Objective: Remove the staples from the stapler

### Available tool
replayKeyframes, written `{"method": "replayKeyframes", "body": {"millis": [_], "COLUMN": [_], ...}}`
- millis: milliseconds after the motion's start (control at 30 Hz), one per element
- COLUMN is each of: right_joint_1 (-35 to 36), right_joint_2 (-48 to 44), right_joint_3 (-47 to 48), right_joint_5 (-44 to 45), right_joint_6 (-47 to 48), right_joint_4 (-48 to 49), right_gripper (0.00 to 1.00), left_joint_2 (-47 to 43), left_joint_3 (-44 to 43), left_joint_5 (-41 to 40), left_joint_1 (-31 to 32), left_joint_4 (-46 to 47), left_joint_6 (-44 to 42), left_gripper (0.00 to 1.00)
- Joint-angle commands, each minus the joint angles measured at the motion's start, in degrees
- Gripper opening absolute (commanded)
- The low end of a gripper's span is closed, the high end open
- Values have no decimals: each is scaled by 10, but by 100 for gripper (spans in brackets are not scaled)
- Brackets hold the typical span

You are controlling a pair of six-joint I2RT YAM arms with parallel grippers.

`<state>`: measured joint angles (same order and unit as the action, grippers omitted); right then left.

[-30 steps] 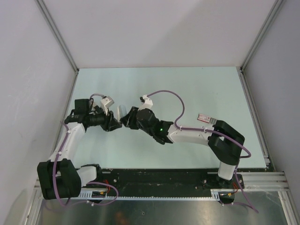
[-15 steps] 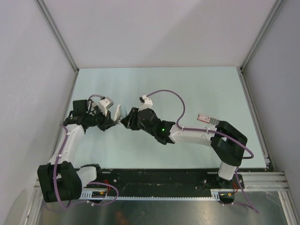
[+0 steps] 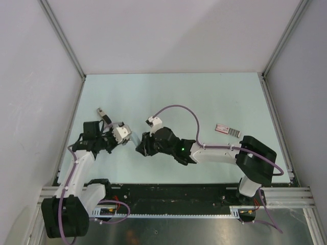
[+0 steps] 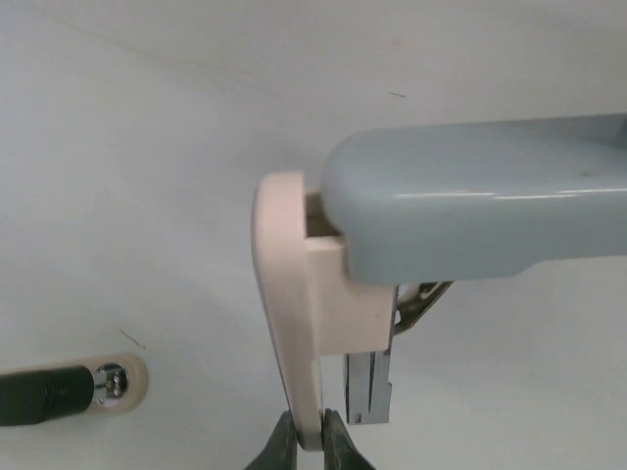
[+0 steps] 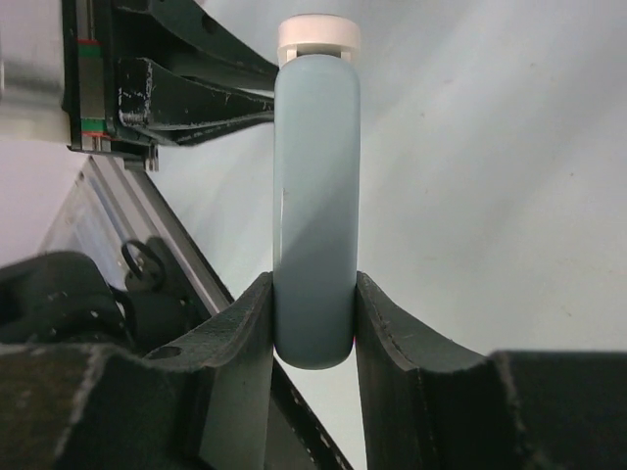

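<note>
My right gripper should set the stapler down on the bare table (image 3: 123,155) between both grippers, toward the black base rail.
The stapler here is a pale blue and cream one, not a black one. It hangs opened between both grippers (image 3: 133,138). My left gripper (image 4: 310,443) is shut on the thin edge of its cream base (image 4: 294,294). The pale blue top arm (image 4: 470,206) sticks out to the right, and a silvery metal magazine (image 4: 368,387) hangs under the hinge. My right gripper (image 5: 313,323) is shut on the end of the blue top arm (image 5: 315,196), whose cream end (image 5: 318,34) points away. No loose staples show.
A slim dark piece with a silvery end (image 3: 102,113) lies on the table behind my left arm. A flat pinkish box (image 3: 227,130) lies at the right. A black rod with a round cream end (image 4: 108,384) shows low left in the left wrist view. The black base rail (image 3: 173,194) runs along the near edge.
Both grippers have moved nearer with the stapler. The left arm has drawn nearer, uncovering the slim dark piece behind it.
</note>
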<state>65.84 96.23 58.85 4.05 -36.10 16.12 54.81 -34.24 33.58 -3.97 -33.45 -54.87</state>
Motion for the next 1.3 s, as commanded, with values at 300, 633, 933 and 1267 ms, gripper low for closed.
{"method": "replayKeyframes", "body": {"millis": [300,633,933,1267], "right_joint_1": [22,23,18,9], "right_joint_2": [-19,-24,-9,36], "right_joint_3": [0,0,21,88], "right_joint_5": [-1,8,39,69], "right_joint_6": [74,81,65,75], "right_joint_4": [35,23,42,-108], "right_gripper": [0,0,0,0], "left_joint_2": [-143,-168,-68,-12], "left_joint_3": [91,118,-26,-157], "left_joint_5": [-100,-140,-24,11], "left_joint_1": [88,111,105,25], "left_joint_4": [26,37,37,60], "left_joint_6": [-192,-209,126,389], "left_gripper": [4,3,51,81]}}
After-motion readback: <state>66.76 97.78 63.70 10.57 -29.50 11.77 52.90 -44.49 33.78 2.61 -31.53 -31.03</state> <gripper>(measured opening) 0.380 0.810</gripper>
